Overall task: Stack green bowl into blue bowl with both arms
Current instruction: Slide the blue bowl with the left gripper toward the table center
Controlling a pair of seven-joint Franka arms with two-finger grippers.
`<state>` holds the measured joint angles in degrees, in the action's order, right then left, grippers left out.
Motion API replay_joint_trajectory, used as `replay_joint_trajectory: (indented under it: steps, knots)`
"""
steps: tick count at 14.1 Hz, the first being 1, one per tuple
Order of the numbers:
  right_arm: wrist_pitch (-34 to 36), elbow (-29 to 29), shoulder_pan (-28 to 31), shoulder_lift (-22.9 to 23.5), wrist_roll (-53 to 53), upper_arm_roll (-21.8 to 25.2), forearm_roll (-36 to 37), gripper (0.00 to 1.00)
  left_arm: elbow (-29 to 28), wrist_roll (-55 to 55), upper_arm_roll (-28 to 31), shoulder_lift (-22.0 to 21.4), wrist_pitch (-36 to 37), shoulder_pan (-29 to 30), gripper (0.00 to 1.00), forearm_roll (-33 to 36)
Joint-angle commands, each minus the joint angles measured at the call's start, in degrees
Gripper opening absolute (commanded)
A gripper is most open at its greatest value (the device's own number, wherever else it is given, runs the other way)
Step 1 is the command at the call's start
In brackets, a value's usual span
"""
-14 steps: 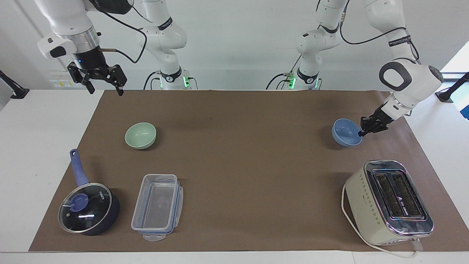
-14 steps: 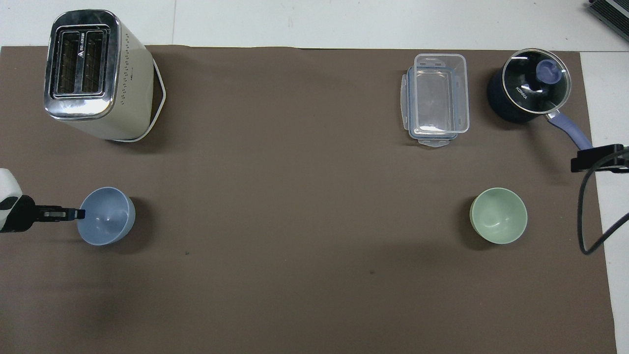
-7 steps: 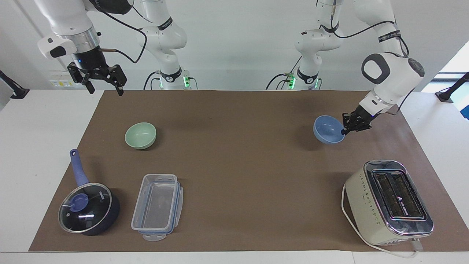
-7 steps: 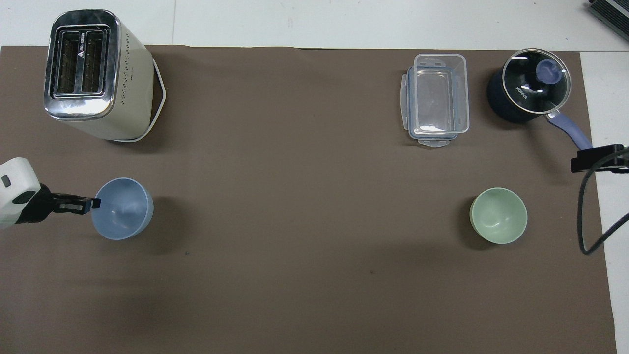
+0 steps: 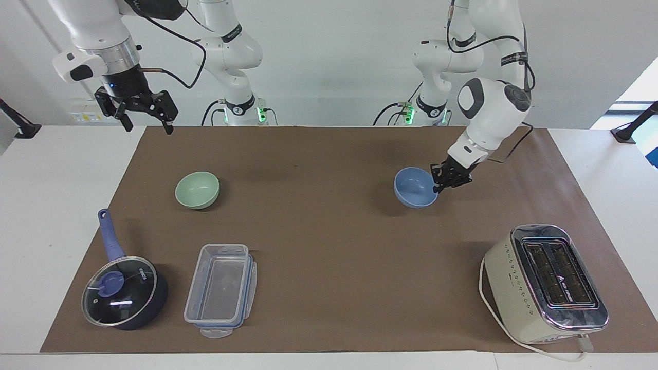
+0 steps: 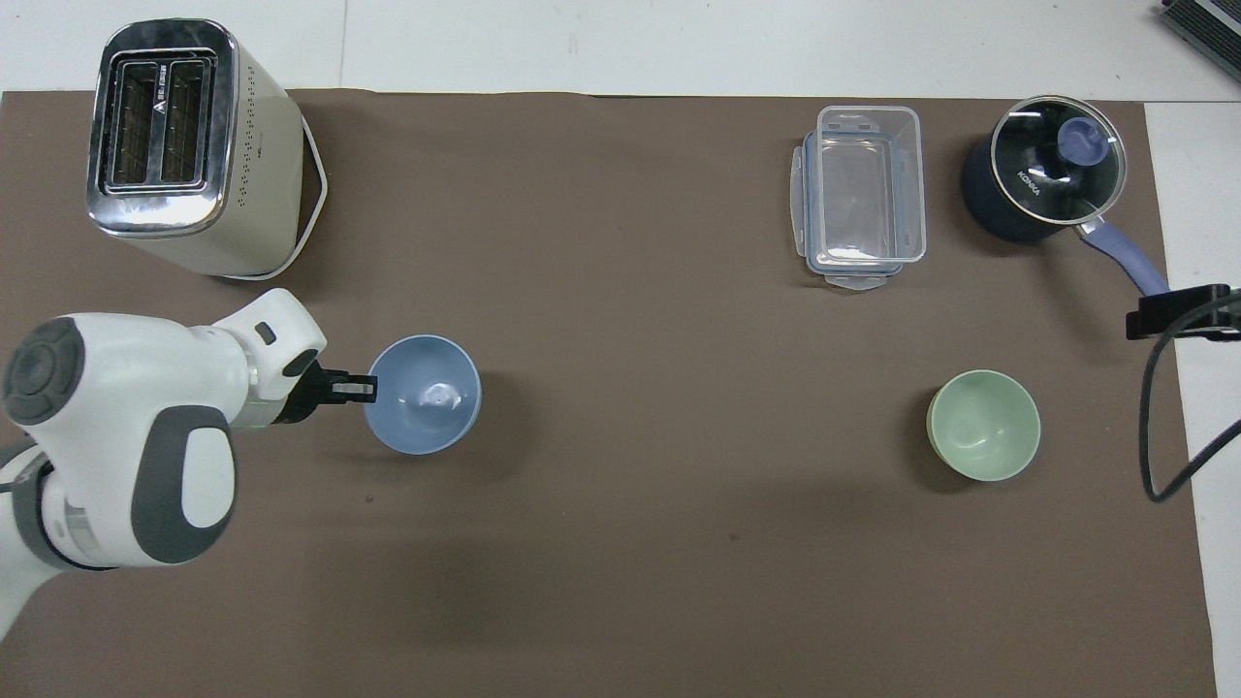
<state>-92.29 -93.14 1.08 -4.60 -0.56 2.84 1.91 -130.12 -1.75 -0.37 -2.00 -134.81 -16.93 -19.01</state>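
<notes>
The blue bowl will go down from my left gripper near the bare middle of the brown mat (image 6: 571, 440), level with the green bowl.
The blue bowl (image 5: 414, 187) (image 6: 424, 395) is low over the brown mat, toward the left arm's end. My left gripper (image 5: 438, 189) (image 6: 368, 388) is shut on the part of its rim that faces that end. The green bowl (image 5: 197, 189) (image 6: 983, 425) sits upright on the mat toward the right arm's end, with nothing touching it. My right gripper (image 5: 147, 127) waits open and empty, high over the side edge of the mat near the saucepan's handle, well above the green bowl.
A cream toaster (image 5: 545, 282) (image 6: 184, 145) stands farther from the robots than the blue bowl. A clear plastic container (image 5: 221, 290) (image 6: 863, 194) and a dark blue lidded saucepan (image 5: 123, 293) (image 6: 1042, 179) sit farther out than the green bowl.
My left gripper has carried the blue bowl from the left arm's end of the mat toward the middle of the table. The right arm and the green bowl have not moved.
</notes>
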Motion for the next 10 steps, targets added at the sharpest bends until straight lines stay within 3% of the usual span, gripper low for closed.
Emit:
replay_joint_trajectory:
  steps: [1,5,10]
  knots:
    - [-0.79,-1.08,0.41,-0.68,0.3,-0.21,0.55,1.0,-0.75,9.8,0.99,1.82,-4.49,-7.3,0.0,2.74]
    - [-0.79,-1.08,0.41,-0.68,0.3,-0.21,0.55,1.0,-0.13,27.9,0.99,4.02,-5.99,-14.79,0.0,12.66]
    - [-0.79,-1.08,0.41,-0.68,0.3,-0.21,0.55,1.0,-0.31,31.36,0.81,4.47,-6.78,-17.08,0.0,13.56]
